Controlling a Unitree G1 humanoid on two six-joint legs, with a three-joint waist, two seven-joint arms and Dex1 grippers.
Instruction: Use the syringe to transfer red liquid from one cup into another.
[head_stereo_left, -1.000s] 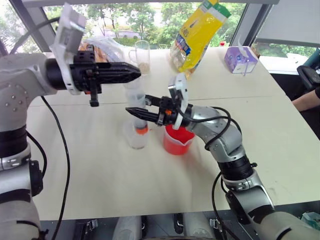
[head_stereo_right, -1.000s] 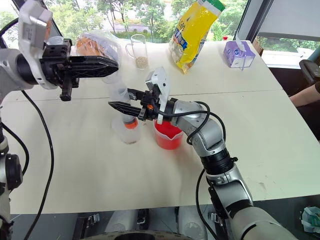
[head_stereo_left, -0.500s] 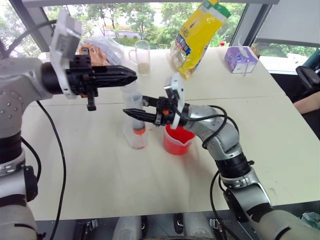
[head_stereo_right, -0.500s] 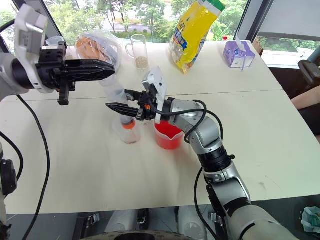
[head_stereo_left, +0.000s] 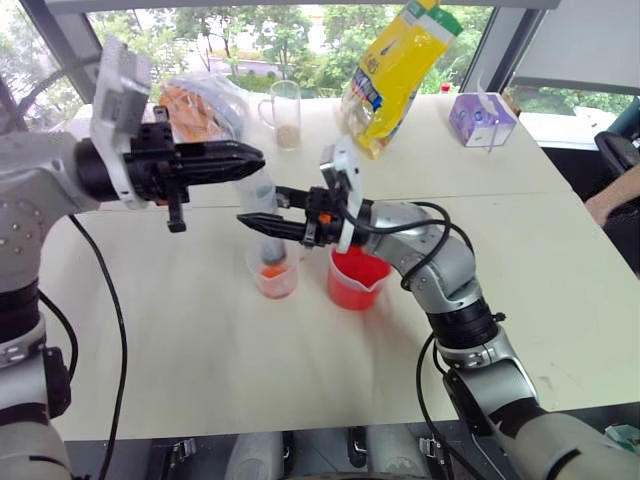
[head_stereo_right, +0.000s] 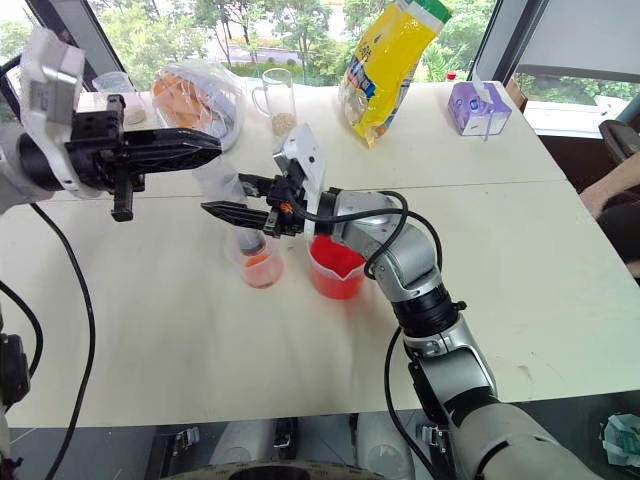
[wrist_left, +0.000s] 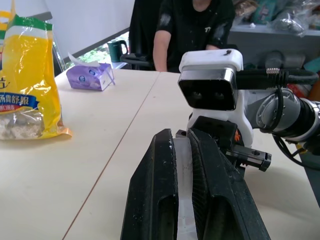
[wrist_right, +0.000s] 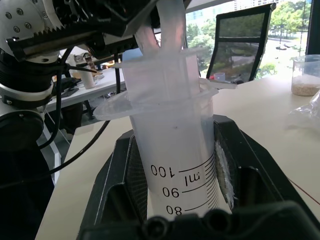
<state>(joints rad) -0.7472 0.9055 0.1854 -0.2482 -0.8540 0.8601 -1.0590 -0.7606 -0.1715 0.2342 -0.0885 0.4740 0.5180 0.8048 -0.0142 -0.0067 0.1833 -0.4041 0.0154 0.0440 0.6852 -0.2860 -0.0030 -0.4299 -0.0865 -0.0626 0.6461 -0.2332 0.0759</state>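
Next, I let go of the syringe, now upright over the small clear cup, with my right gripper on the bare table (head_stereo_left: 470, 280) beside the spouted beaker, away from the small cup.
The syringe (head_stereo_left: 264, 205) stands upright over the small clear cup (head_stereo_left: 272, 281), its orange tip (head_stereo_left: 272, 268) down inside the cup. Red liquid (head_stereo_right: 259, 263) lies in that cup's bottom. My right gripper (head_stereo_left: 248, 220) is shut on the syringe barrel (wrist_right: 175, 165) from the side, just below the flange. My left gripper (head_stereo_left: 256, 158) is shut on the plunger's top (wrist_left: 181, 165) and points level across it. The spouted beaker (head_stereo_left: 355, 282), red with liquid, stands just right of the small cup, under my right wrist.
At the table's back stand a yellow bag (head_stereo_left: 395, 65), a handled glass mug with grains (head_stereo_left: 283, 112), a bagged loaf (head_stereo_left: 200, 100) and a purple tissue box (head_stereo_left: 480, 118). A person's arm (head_stereo_left: 615, 195) shows at the right edge.
Red liquid has appeared in the small cup, which looked clear before. The syringe's plunger now sits lower in the barrel. Both grippers keep their hold.
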